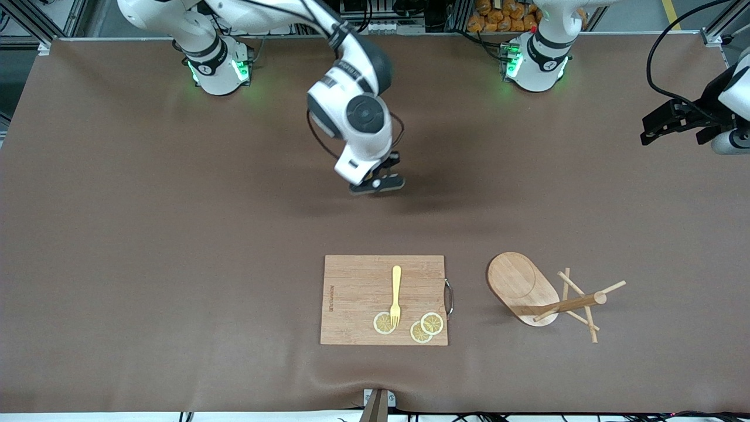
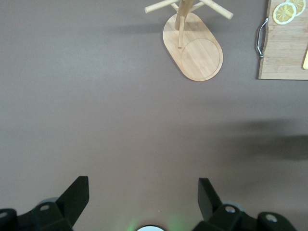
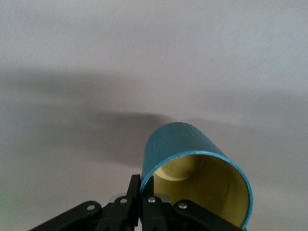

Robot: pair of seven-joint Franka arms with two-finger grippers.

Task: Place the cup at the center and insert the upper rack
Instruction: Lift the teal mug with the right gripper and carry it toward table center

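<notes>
I need to release the cup with my right gripper on the bare mat (image 1: pixel 382 183) between the fork's handle and the arms' bases.
The cup (image 3: pixel 183 144) is teal with a yellow inside. It shows only in the right wrist view and lies tilted on its side in the grip. My right gripper (image 3: pixel 143 182) is shut on its rim, one finger inside and one outside. Seen from the front, that gripper (image 1: pixel 378 184) hangs over bare brown mat in the table's middle, and its hand hides the cup. The upper rack (image 1: pixel 518 281) stands on its oval base toward the left arm's end, its post and pegs (image 2: pixel 182 19) free. My left gripper (image 2: pixel 144 183) is open and empty, waiting high over the table's edge (image 1: pixel 650 133).
A bamboo cutting board (image 1: pixel 357 293) lies beside the rack, toward the right arm's end. A yellow fork (image 1: pixel 396 290) and lemon slices (image 1: pixel 384 323) sit on it. A metal handle (image 1: pixel 449 298) sticks out toward the rack.
</notes>
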